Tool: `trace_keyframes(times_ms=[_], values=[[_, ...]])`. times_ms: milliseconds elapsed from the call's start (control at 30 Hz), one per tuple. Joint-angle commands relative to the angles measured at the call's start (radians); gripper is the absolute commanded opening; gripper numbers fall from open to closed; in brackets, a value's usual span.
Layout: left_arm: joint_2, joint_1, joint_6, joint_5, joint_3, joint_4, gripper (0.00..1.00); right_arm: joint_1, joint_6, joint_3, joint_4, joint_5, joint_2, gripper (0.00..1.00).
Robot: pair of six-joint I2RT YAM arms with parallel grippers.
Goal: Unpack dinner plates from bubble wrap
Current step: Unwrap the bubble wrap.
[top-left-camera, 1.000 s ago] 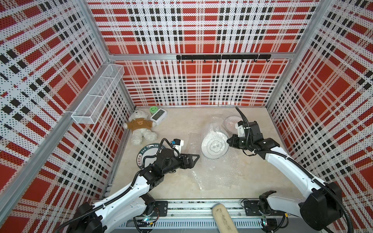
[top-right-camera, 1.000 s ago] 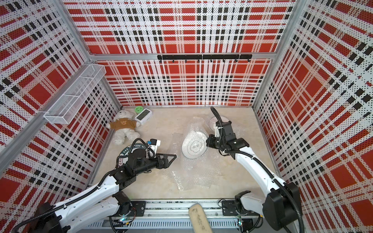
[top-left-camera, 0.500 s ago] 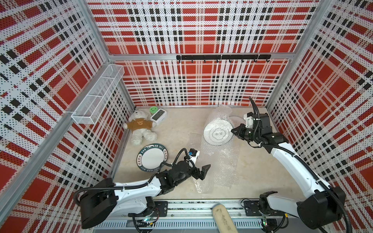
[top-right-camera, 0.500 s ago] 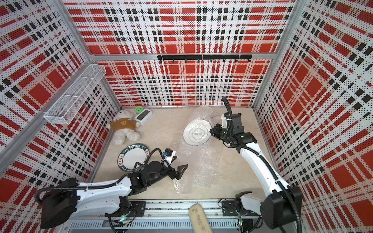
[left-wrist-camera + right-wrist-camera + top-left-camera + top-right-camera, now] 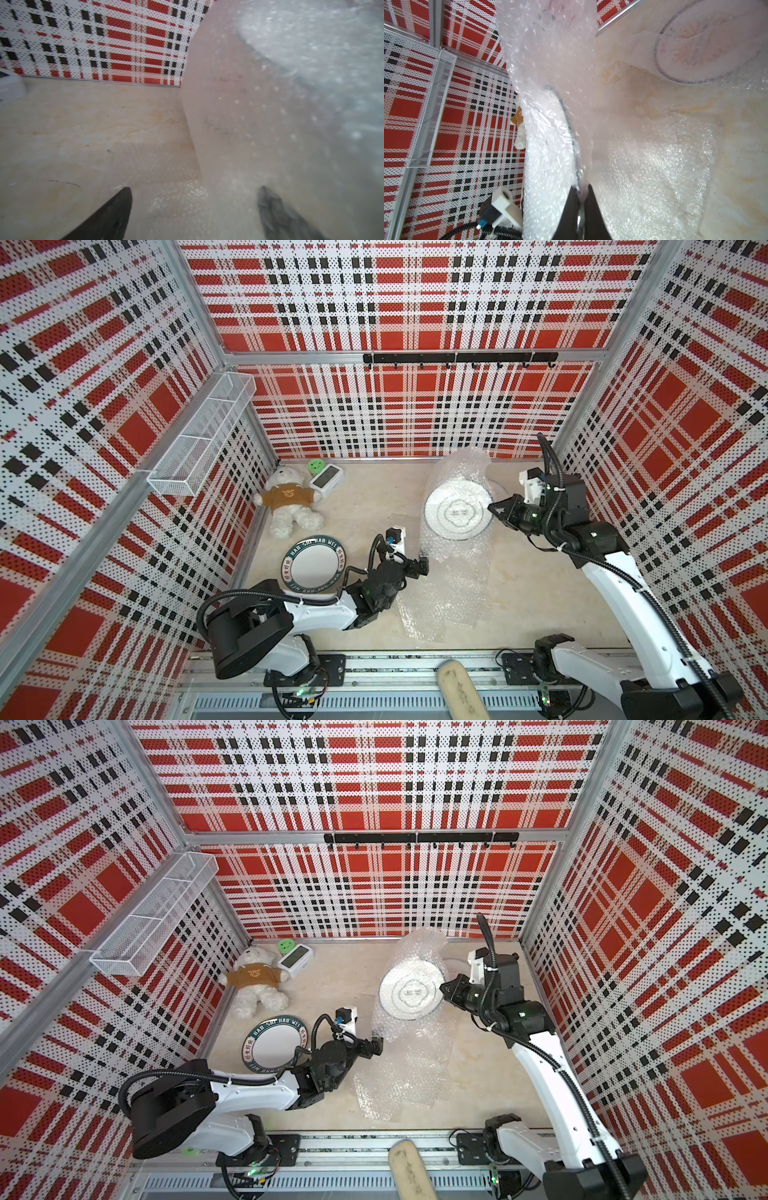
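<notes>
The robot's left gripper should close on the hanging edge [image 5: 423, 561] [image 5: 205, 192] of the bubble wrap, just under the raised white dinner plate, because the wrap has to come off.
In both top views my right gripper [image 5: 492, 508] [image 5: 444, 988] is shut on the rim of a white dinner plate [image 5: 457, 510] [image 5: 411, 992] with a dark central emblem. The plate hangs tilted above the table, still inside bubble wrap [image 5: 453, 585] [image 5: 407, 1073] that trails down onto the table. The right wrist view shows the right gripper [image 5: 581, 189] pinching rim and wrap together. My left gripper [image 5: 422, 566] [image 5: 376, 1046] is open at the wrap's hanging lower edge. In the left wrist view the left gripper [image 5: 195, 192] straddles that edge, with one finger behind the bubble wrap [image 5: 270, 104]. A bare plate with a dark lettered rim [image 5: 313, 566] lies at the front left.
A pinkish-marked plate [image 5: 695, 56] lies at the back right inside bubble wrap. A teddy bear [image 5: 289, 504] and a white clock [image 5: 326, 480] sit in the back left corner. A wire basket [image 5: 199, 439] hangs on the left wall. A beige brush [image 5: 461, 693] lies on the front rail.
My right gripper has carried the wrapped plate up and toward the back right. My left gripper has come to the wrap's hanging edge.
</notes>
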Motion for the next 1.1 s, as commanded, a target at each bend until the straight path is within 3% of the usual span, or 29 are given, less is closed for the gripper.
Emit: trace_keyframes(times_ms=[0,167,267,400,533,667,833,1067], values=[[-0.059,0.072,-0.05,-0.081,0.0,0.009,0.91,-0.009,-0.002,0.033,-0.007,-0.014,-0.037,0.0],[-0.213,0.208,-0.079,0.048,0.045,-0.206,0.75,-0.01,-0.031,0.021,-0.011,-0.028,-0.038,0.0],[-0.302,0.261,-0.047,0.222,0.084,-0.291,0.51,-0.009,-0.039,-0.024,0.027,-0.059,-0.015,0.0],[-0.409,0.261,0.001,0.35,0.115,-0.369,0.2,0.017,-0.046,-0.089,0.103,-0.071,0.024,0.0],[-0.481,0.253,0.041,0.48,0.194,-0.498,0.01,0.052,-0.057,-0.13,0.158,-0.069,0.084,0.0],[-0.519,0.179,0.113,0.517,0.289,-0.609,0.0,0.073,-0.046,-0.212,0.266,-0.096,0.135,0.0],[-0.465,0.006,0.25,0.439,0.371,-0.717,0.0,0.104,-0.002,-0.35,0.44,-0.137,0.181,0.0],[-0.364,-0.004,0.156,0.449,0.324,-0.711,0.0,0.14,-0.006,-0.456,0.573,-0.135,0.28,0.0]])
